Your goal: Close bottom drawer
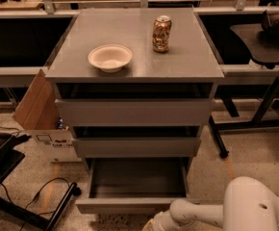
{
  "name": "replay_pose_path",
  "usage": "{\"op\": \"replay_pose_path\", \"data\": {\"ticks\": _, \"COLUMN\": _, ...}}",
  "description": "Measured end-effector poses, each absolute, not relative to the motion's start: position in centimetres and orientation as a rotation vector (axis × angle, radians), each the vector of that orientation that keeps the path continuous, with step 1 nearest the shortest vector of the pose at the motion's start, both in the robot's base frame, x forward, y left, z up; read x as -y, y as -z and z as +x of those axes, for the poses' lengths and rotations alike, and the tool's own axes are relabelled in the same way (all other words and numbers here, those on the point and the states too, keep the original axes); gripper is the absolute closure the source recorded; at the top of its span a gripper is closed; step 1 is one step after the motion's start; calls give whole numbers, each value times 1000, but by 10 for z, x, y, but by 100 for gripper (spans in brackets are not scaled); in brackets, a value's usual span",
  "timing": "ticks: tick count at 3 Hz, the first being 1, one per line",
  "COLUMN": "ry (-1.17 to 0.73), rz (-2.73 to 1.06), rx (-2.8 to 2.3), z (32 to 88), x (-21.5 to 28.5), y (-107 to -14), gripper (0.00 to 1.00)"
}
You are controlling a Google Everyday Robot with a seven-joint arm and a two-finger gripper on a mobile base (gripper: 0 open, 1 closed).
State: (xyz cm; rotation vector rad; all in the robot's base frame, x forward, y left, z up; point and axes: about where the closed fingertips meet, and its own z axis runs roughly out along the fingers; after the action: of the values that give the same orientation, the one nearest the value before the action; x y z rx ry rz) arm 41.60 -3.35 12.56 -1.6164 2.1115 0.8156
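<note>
Next, I let go of the bottom drawer with my gripper when the drawer's front is pushed in just below the middle drawer (132, 184).
The grey cabinet has three drawers. The bottom drawer (130, 205) is pulled out, and its smooth grey tray (137, 177) is empty. The two drawers above it stand slightly out. My white arm (202, 213) reaches in from the bottom right. My gripper (154, 225) is at the bottom edge of the view, right at the front of the bottom drawer near its right half, and is mostly cut off.
A white bowl (109, 57) and a can (161, 33) stand on the cabinet top. A cardboard box (41, 114) leans at the cabinet's left. A black stand and cable (29, 201) lie on the floor at left. A desk leg (216, 138) stands at right.
</note>
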Motion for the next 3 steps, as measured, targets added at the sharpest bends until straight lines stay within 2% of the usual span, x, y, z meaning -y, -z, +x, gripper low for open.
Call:
{"op": "replay_pose_path", "data": {"ticks": 1, "ry": -674, "rz": -1613, "rx": -2083, "z": 482, "x": 20, "y": -153, "gripper": 100}}
{"op": "replay_pose_path", "data": {"ticks": 2, "ry": -589, "rz": -1605, "rx": -2085, "z": 520, "x": 4, "y": -157, "gripper": 100}}
{"op": "replay_pose_path", "data": {"ticks": 3, "ry": -589, "rz": -1605, "rx": -2085, "z": 520, "x": 4, "y": -157, "gripper": 100}}
